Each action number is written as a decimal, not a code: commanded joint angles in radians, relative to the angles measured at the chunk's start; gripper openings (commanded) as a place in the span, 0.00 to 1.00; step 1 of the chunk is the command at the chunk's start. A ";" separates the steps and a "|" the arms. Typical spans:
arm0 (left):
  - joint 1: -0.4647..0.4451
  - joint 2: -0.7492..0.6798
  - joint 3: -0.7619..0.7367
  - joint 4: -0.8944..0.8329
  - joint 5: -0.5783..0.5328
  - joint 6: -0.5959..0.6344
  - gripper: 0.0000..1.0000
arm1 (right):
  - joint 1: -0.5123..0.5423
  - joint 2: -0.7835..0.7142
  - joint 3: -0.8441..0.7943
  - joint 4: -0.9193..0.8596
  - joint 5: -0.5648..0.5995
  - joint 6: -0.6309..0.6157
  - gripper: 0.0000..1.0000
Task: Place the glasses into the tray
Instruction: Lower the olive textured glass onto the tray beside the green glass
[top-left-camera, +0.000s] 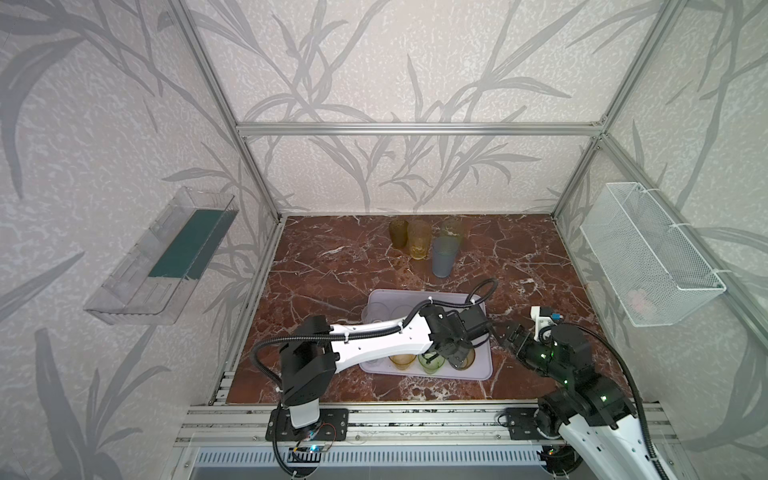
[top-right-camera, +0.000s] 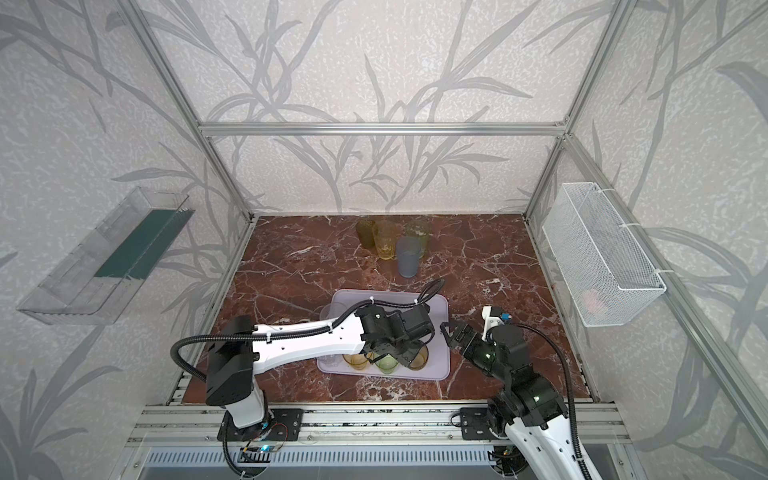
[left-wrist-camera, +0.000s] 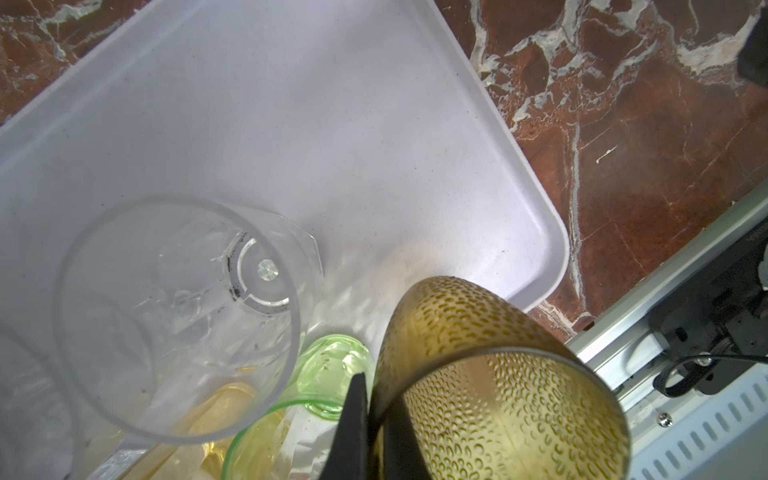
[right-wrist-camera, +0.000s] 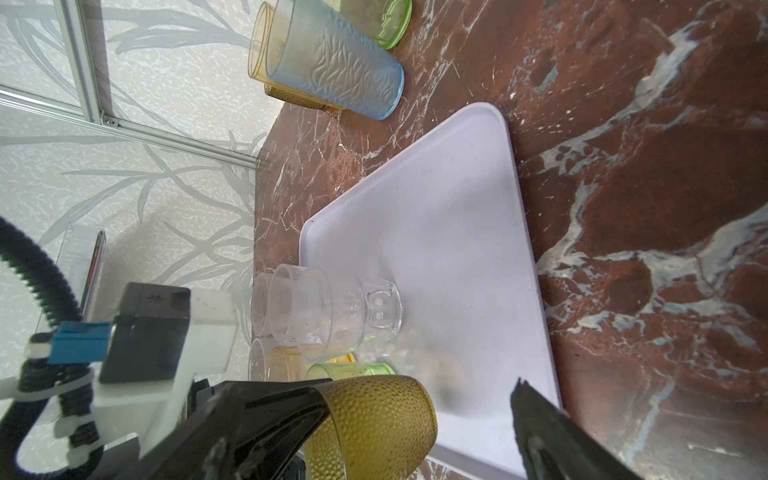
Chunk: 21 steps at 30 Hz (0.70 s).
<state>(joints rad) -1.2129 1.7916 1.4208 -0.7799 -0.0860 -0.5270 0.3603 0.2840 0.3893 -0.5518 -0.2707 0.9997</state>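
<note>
I will release the olive-brown glass from my left gripper on the tray (top-left-camera: 461, 365) (left-wrist-camera: 432, 321), between the green glass and the tray's nearest corner.
The pale lavender tray (top-left-camera: 395, 300) (top-right-camera: 436, 307) (left-wrist-camera: 332, 145) (right-wrist-camera: 457, 232) lies mid-table. My left gripper (top-left-camera: 455, 359) (left-wrist-camera: 370, 386) is shut on the rim of an olive-brown glass (top-left-camera: 464, 360) (top-right-camera: 417, 359) (left-wrist-camera: 498, 395) (right-wrist-camera: 382, 424), which tilts over the tray's near right corner. Beside it in the tray stand a green glass (top-left-camera: 431, 362), an amber one (top-left-camera: 402, 360) and clear faceted ones (left-wrist-camera: 178, 316) (right-wrist-camera: 332, 311). Several tinted glasses stand at the back, including a blue-grey tumbler (top-left-camera: 444, 257) (right-wrist-camera: 336, 70). My right gripper (top-left-camera: 505, 330) (top-right-camera: 453, 328) is open and empty by the tray's right edge.
A clear plastic bin (top-left-camera: 166, 257) hangs on the left wall and a white wire basket (top-left-camera: 648, 253) on the right wall. An aluminium rail (top-left-camera: 415, 415) runs along the table's front edge. The left arm reaches across the tray's near half.
</note>
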 joint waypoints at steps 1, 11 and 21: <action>-0.006 0.022 0.004 -0.006 -0.008 -0.006 0.00 | -0.006 -0.014 -0.009 -0.009 0.002 0.001 0.99; -0.013 0.029 -0.008 0.003 -0.011 -0.016 0.00 | -0.009 -0.020 -0.012 -0.014 0.002 0.006 0.99; -0.016 0.067 0.001 -0.010 -0.014 -0.016 0.00 | -0.012 -0.032 -0.012 -0.032 0.013 0.010 0.99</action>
<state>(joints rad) -1.2240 1.8507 1.4185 -0.7734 -0.0849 -0.5323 0.3542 0.2684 0.3874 -0.5621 -0.2695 1.0031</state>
